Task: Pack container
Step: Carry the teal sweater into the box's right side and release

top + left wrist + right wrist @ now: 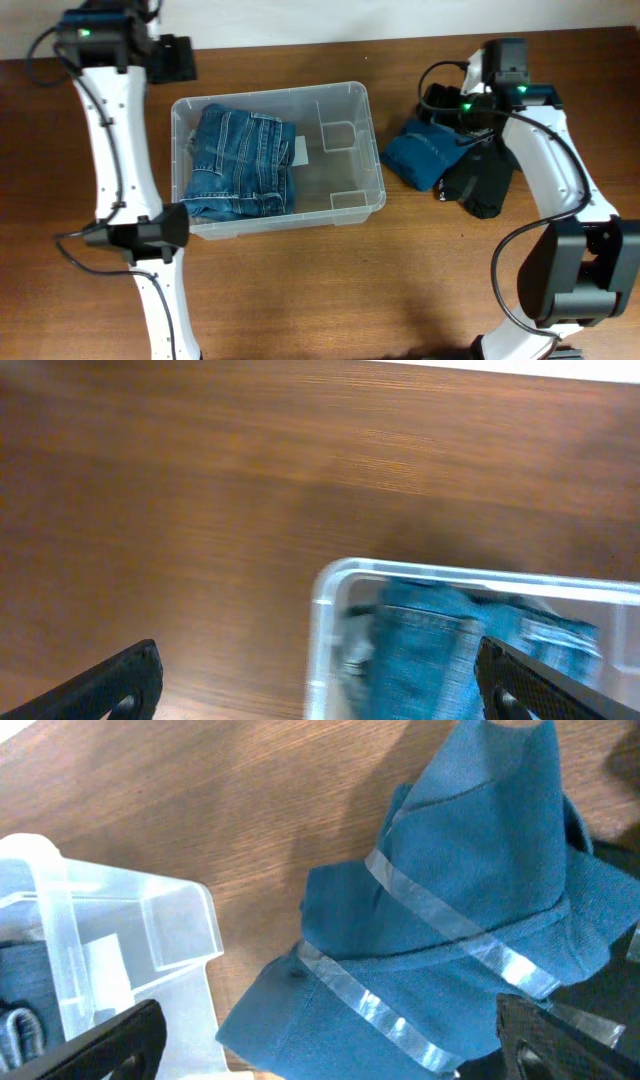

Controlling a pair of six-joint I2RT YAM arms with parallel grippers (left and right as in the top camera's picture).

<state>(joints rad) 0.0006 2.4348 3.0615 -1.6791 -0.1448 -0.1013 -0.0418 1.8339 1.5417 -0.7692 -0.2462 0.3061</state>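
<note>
The middle fold of the teal garment [440,143] [465,952], between its shiny stripes, will be held by my right gripper, as that garment is to go into the bin next.
The container [375,150], a clear plastic bin, stands mid-table and holds folded blue jeans [238,165] in its left half. A folded teal garment with shiny stripes [422,155] lies on the table just right of the bin, beside a black garment [482,180]. My left gripper [176,58] is open and empty over the table behind the bin's far left corner. Its wrist view shows the bin's corner [325,600] and the jeans [440,650] between the fingers [320,690]. My right gripper [330,1050] is open above the teal garment [450,920], with the bin [45,860] at the left.
The brown wooden table [330,290] runs all around the bin. The bin's right half shows moulded inner dividers [338,135] and a white label [300,150]. The right arm's cables [440,75] loop above the garments.
</note>
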